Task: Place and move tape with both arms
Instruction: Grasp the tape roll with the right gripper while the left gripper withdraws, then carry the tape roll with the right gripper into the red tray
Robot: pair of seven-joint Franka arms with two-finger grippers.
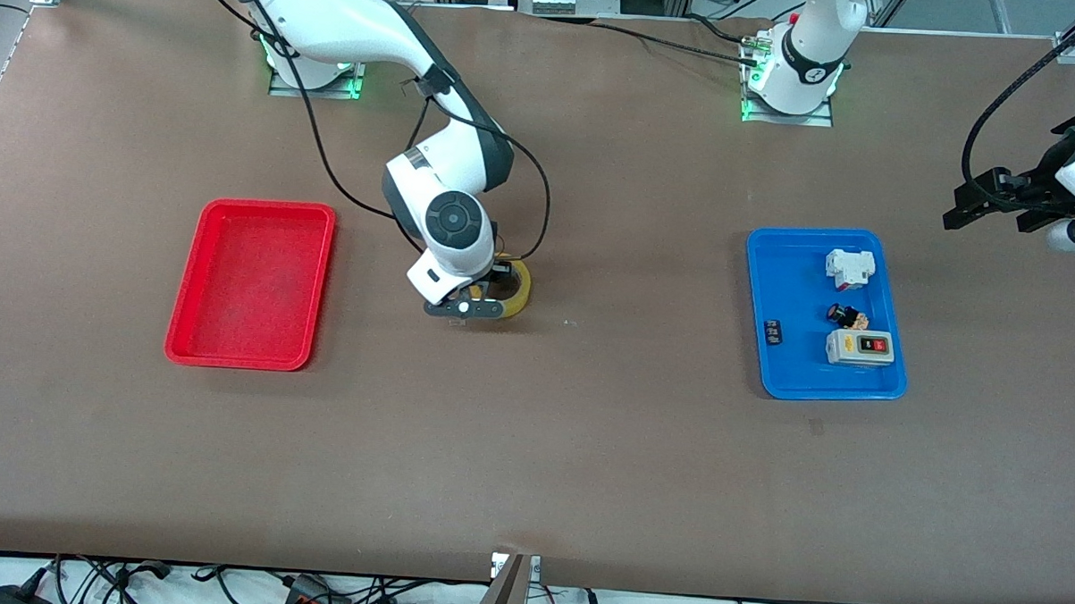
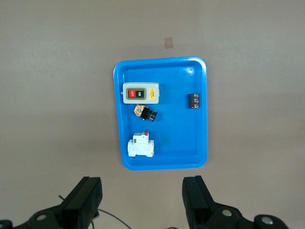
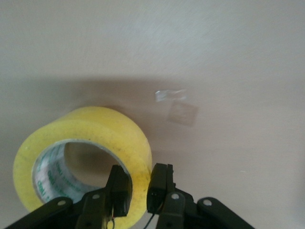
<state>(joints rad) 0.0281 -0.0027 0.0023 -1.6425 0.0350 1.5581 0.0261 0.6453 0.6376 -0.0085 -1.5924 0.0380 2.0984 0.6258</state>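
Observation:
My right gripper is going to let go of the tape, now between the two trays, near the middle of the empty red tray [image 1: 256, 281].
The tape [image 1: 519, 290] is a yellow roll with a grey-white core, at the middle of the table between the two trays. My right gripper [image 1: 491, 291] is shut on it. In the right wrist view the gripper [image 3: 139, 183] has one finger inside the core and the other outside, pinching the wall of the tape [image 3: 107, 129]. I cannot tell whether the roll touches the table. My left gripper [image 1: 983, 207] waits open and empty, high up at the left arm's end of the table. In the left wrist view it [image 2: 143, 191] is wide open, looking down on the blue tray.
A red tray [image 1: 252, 283] lies empty toward the right arm's end. A blue tray [image 1: 789, 275] [image 2: 181, 138] toward the left arm's end holds a white switch box [image 1: 860, 347] [image 2: 140, 93], a white breaker [image 1: 850, 268] [image 2: 141, 146], a push button [image 1: 845, 316] [image 2: 146, 113] and a small black part [image 1: 772, 332] [image 2: 194, 100].

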